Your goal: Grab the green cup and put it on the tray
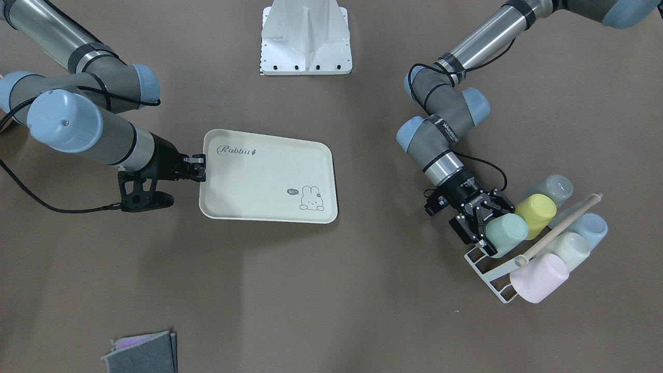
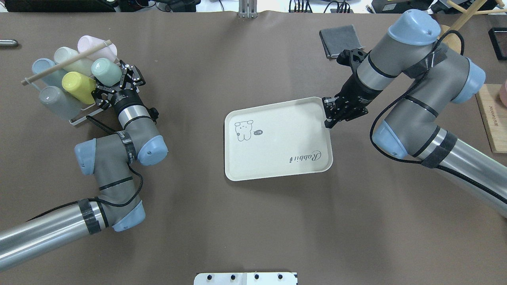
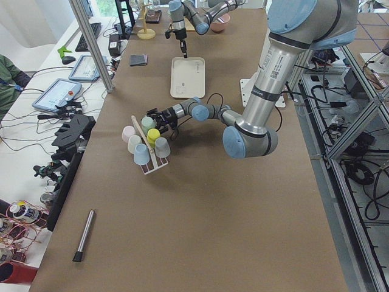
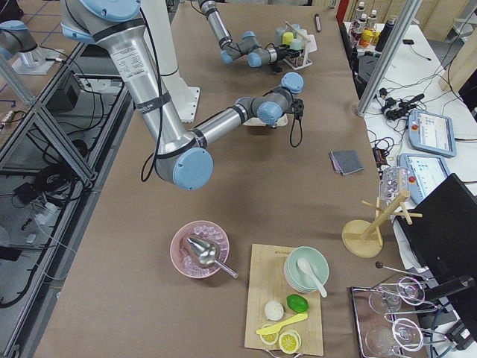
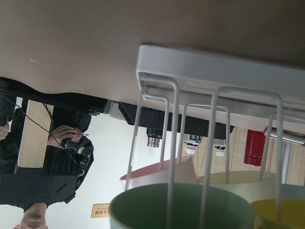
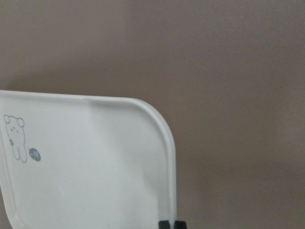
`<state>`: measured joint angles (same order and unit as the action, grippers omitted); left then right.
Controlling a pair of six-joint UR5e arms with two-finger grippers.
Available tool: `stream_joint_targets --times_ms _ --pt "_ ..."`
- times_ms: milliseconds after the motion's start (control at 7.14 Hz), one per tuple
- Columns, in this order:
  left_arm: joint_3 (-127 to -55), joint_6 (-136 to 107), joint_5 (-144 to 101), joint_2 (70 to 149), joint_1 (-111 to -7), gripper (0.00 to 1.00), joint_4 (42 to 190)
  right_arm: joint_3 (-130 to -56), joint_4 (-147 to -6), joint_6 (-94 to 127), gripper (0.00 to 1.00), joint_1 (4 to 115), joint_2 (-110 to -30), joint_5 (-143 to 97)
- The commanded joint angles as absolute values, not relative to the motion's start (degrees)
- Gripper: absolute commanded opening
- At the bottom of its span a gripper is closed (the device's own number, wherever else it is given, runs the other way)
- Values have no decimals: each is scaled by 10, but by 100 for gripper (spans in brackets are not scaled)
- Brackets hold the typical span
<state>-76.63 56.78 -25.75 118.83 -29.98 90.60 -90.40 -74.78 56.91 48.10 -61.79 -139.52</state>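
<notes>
Next, my right gripper lets go of the cream tray on the table, centred [image 1: 309, 162] in front of the white mount.
The green cup [image 1: 508, 233] stands upside down on a white wire rack [image 1: 479, 262]; it also shows in the overhead view [image 2: 106, 71]. My left gripper [image 1: 491, 220] is open, its fingers spread on either side of the cup's mouth; I cannot tell if they touch it. In the left wrist view the cup's rim [image 5: 181, 210] fills the bottom, behind the rack wires [image 5: 214, 71]. The cream tray [image 1: 259, 176] is tilted mid-table, its end at my right gripper raised. My right gripper [image 1: 199, 169] is shut on the tray's rim [image 6: 167, 143] near a corner.
The rack also holds a yellow cup [image 1: 536, 213], a grey cup [image 1: 554, 187], a blue cup [image 1: 590, 228], a whitish-green cup [image 1: 570, 248] and a pink cup [image 1: 538, 277], under a wooden dowel [image 1: 562, 228]. A grey cloth [image 1: 142, 355] lies near the table edge.
</notes>
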Motion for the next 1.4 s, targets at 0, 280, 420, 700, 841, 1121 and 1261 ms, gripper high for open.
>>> stream_joint_targets --times_ms 0,280,420,700,841,1121,1261 --pt "-763 568 -258 1188 -300 89 906 -904 -728 603 0 455 -608 -1373" --pt "-761 568 -258 1188 -300 89 906 -904 -727 610 0 436 -605 -1360" --pt "-761 568 -258 1188 -300 73 906 -904 -727 614 0 428 -604 -1347" --pt "-764 570 -258 1187 -300 55 905 -894 -726 642 0 405 -582 -1319" --pt "-766 570 -258 1187 -301 54 904 -891 -726 642 0 400 -577 -1316" --pt "-781 590 -258 1182 -301 54 905 -891 -699 667 0 389 -580 -1310" --pt "-790 601 -258 1179 -301 54 908 -890 -692 672 0 386 -584 -1309"
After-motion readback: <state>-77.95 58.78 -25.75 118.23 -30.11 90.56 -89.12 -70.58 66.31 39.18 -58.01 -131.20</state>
